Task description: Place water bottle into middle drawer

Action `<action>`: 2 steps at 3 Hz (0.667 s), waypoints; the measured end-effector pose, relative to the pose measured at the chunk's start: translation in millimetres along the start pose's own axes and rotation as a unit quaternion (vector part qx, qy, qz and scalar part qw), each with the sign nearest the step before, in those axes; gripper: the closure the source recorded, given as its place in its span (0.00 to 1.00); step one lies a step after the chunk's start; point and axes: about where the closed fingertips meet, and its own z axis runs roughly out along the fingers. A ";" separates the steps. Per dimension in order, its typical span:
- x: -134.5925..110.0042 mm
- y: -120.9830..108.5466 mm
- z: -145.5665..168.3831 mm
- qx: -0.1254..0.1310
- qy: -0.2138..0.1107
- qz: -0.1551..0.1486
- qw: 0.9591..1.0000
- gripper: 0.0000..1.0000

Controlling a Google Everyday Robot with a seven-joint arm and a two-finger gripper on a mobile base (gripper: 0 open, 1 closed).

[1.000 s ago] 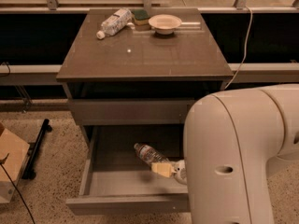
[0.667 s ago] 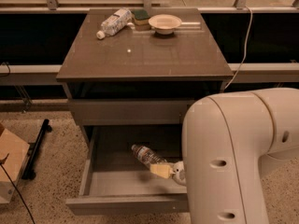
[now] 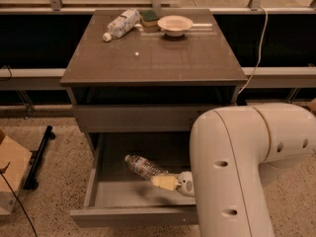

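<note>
Next, I open my gripper and let go of the water bottle so that it is left near the center of the open middle drawer's bottom (image 3: pixel 140 174).
The water bottle (image 3: pixel 143 166), clear crinkled plastic with a white label, is inside the open middle drawer (image 3: pixel 106 194), tilted with its cap toward the back left. My gripper (image 3: pixel 167 181) reaches into the drawer from the right, at the bottle's lower end; a cream-coloured finger (image 3: pixel 165 182) touches that end. Most of the gripper is hidden behind my large white arm (image 3: pixel 237 167). Whether the bottle rests on the drawer floor I cannot tell.
On the cabinet top (image 3: pixel 163 58) lie a similar clear bottle with a white cap (image 3: pixel 120 23), a white bowl (image 3: pixel 175 23) and a green sponge (image 3: pixel 150 18). A cardboard box (image 3: pixel 11 177) and a black stand (image 3: pixel 37 157) sit on the floor at left.
The bottle and gripper have shifted slightly left inside the drawer; my arm fills a little less of the right side.
</note>
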 end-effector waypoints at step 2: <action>-4.8 9.8 10.4 -0.054 -0.018 -0.004 0.998 1.00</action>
